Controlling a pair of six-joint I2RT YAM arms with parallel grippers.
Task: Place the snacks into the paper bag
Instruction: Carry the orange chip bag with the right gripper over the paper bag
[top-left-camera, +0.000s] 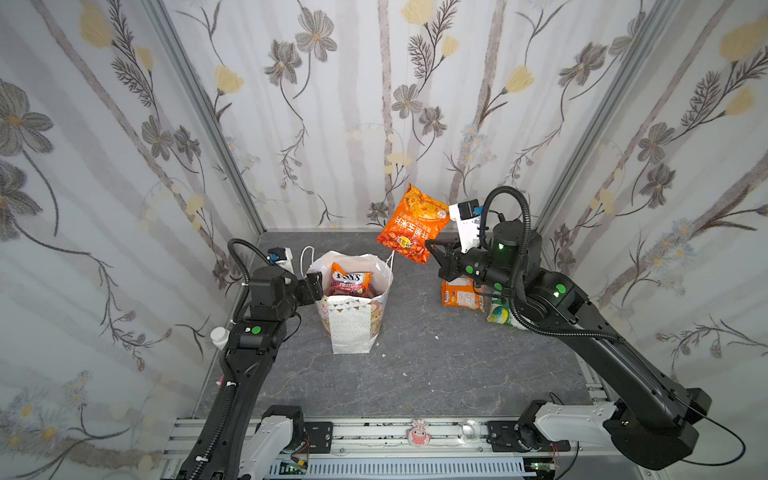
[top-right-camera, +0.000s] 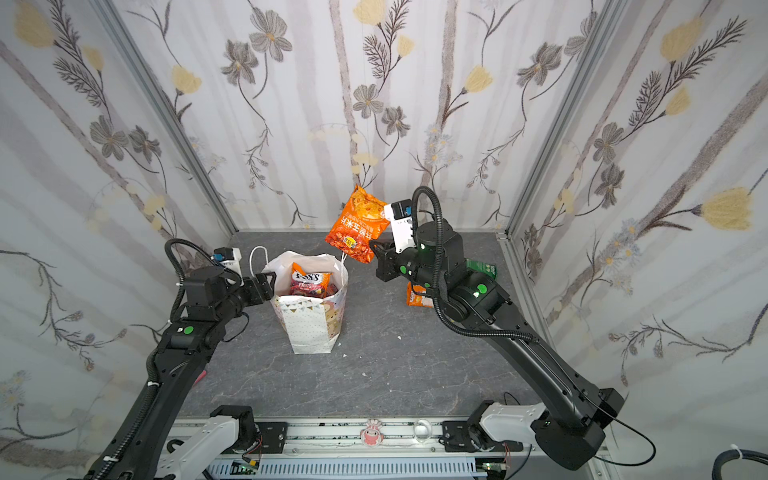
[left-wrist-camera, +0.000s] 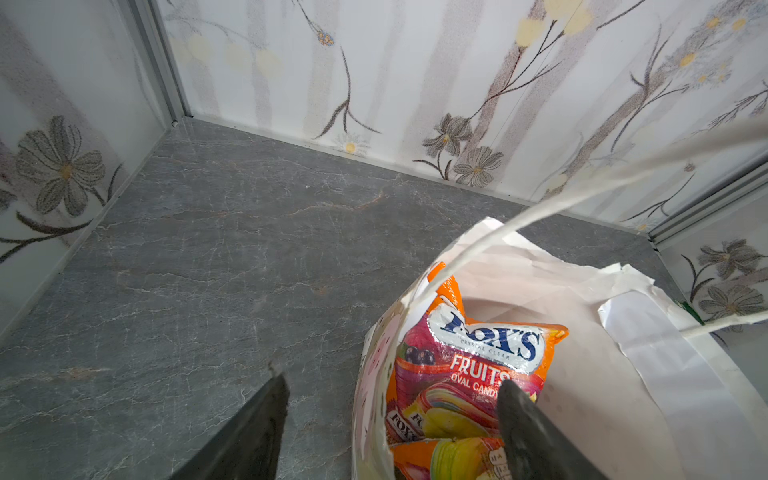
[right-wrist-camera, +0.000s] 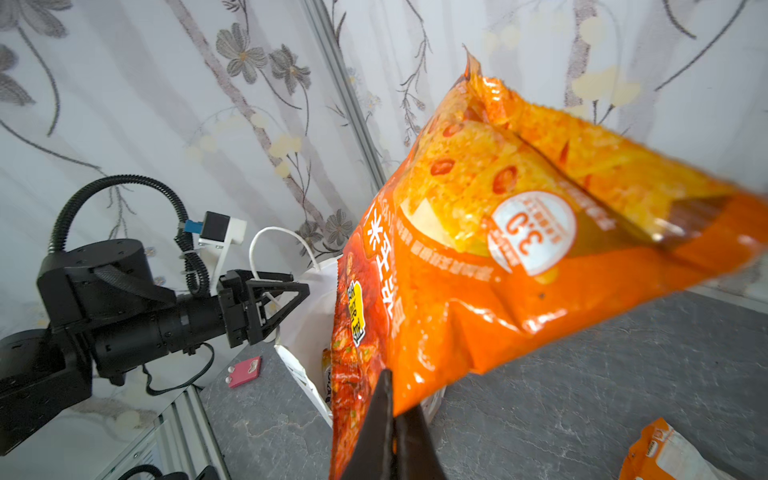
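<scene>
Next, I let go of the orange snack packet with my right gripper on the FOX'S candy bag inside the white paper bag (top-left-camera: 348, 278).
The white paper bag (top-left-camera: 351, 328) (top-right-camera: 309, 332) stands open left of the table's middle, with a multicoloured FOX'S candy bag (top-left-camera: 350, 284) (top-right-camera: 309, 282) (left-wrist-camera: 465, 374) upright inside it. My left gripper (top-left-camera: 314, 282) (top-right-camera: 266, 282) (left-wrist-camera: 391, 379) is open and straddles the bag's left wall (left-wrist-camera: 374, 395), one finger inside and one outside. My right gripper (top-left-camera: 432, 245) (top-right-camera: 374, 245) (right-wrist-camera: 392, 399) is shut on the corner of an orange snack packet (top-left-camera: 413, 224) (top-right-camera: 357, 226) (right-wrist-camera: 519, 232). It holds the packet in the air, up and to the right of the bag's mouth.
More snacks lie on the table under my right arm: an orange-and-white packet (top-left-camera: 461, 295) (top-right-camera: 417, 297) (right-wrist-camera: 665, 453), a green-yellow one (top-left-camera: 500, 313) and a dark green one (top-right-camera: 482, 268). A pink item (right-wrist-camera: 245, 371) lies by the left wall. Patterned walls enclose three sides.
</scene>
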